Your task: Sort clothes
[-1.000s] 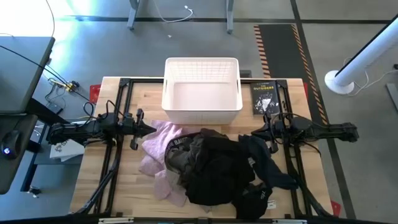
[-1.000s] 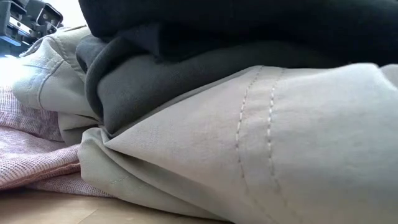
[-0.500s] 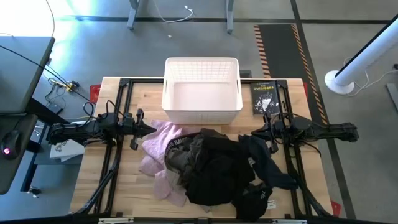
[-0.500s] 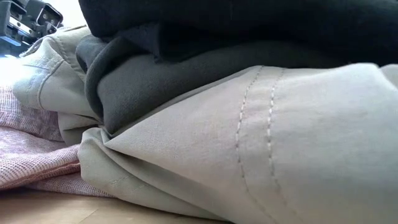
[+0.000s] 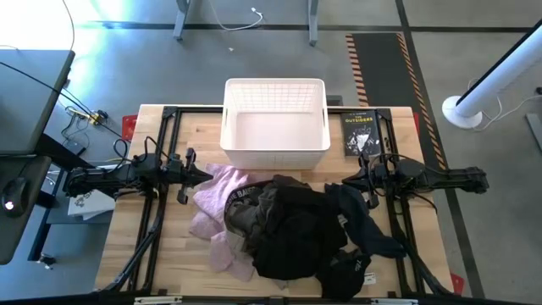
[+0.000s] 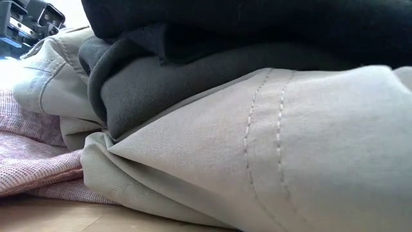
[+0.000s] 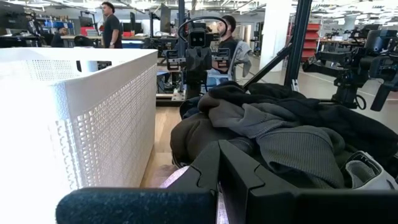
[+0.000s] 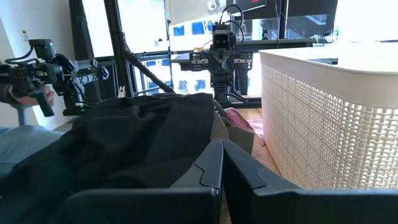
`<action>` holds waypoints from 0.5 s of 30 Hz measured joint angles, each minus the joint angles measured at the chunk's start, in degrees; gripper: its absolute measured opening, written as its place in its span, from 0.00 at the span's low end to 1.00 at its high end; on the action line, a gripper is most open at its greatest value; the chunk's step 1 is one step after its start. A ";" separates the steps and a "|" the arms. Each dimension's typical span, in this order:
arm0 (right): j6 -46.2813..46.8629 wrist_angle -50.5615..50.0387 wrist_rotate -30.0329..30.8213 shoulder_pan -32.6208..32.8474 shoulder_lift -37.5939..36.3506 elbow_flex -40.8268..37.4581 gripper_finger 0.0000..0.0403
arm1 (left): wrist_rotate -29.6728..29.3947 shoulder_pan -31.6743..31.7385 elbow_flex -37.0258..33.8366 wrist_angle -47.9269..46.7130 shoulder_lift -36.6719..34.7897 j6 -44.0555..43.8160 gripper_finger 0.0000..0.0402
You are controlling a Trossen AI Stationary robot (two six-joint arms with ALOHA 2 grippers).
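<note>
I need to move my right gripper to the pile's near edge (image 5: 345,269) next and grab the small black garment next to its white patch.
The clothes lie heaped on the near middle of the table. A pale pink garment (image 5: 218,216) is at the left. Khaki trousers with a lettered black waistband (image 5: 240,197) and an olive-brown garment (image 5: 257,213) lie beside it. A black garment (image 5: 296,237) is on top, and a navy one (image 5: 366,227) is at the right. The low view shows the khaki trousers (image 6: 270,154) under the dark garments (image 6: 148,84). My left gripper (image 5: 205,174) is shut at the pile's left edge, and its wrist view (image 7: 219,146) shows the fingers closed. My right gripper (image 5: 345,180) is shut at the pile's right edge, closed in its wrist view (image 8: 222,146).
A white plastic basket (image 5: 275,83) stands at the far middle of the table, close beside both grippers (image 7: 93,118) (image 8: 323,118). A small black book (image 5: 359,133) lies at the far right. People stand in the room beyond the table.
</note>
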 joint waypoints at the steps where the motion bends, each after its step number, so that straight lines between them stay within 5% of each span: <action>1: 0.00 0.00 0.00 0.01 0.00 0.01 0.00 | 0.00 0.01 -0.01 0.00 0.00 0.00 0.00; 6: -2.37 0.42 3.16 0.02 0.01 0.01 0.00 | 0.00 0.00 0.00 0.08 0.00 0.00 0.00; 12: 17.73 12.07 4.93 -0.02 0.01 0.00 0.00 | -0.13 0.00 -0.02 1.92 0.00 1.40 0.00; 15: 19.60 17.85 8.70 -0.03 0.02 0.01 0.00 | -0.13 0.00 -0.02 2.26 -0.01 0.54 0.00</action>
